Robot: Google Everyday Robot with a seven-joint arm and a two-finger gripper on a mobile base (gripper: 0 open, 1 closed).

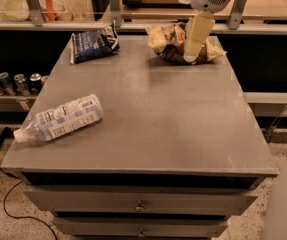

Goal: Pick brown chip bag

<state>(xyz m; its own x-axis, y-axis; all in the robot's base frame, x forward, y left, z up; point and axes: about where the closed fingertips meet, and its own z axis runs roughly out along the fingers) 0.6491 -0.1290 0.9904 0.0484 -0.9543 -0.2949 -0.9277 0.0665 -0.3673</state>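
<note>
My gripper needs to grip the brown chip bag next at the middle of the brown chip bag (183,45), between its pale tan ends.
The brown chip bag (169,44) lies wrinkled at the far right of the grey table top (148,119), dark brown in the middle with pale tan ends. My gripper (192,51) hangs from above at the far edge, its pale finger (198,34) in front of the bag's right part and reaching down to it. The right part of the bag is hidden behind the finger.
A dark blue snack bag (94,45) lies at the far left of the table. A clear plastic water bottle (60,118) lies on its side near the front left edge. Several cans (13,83) stand on a low shelf to the left. Drawers (140,204) sit below the table top.
</note>
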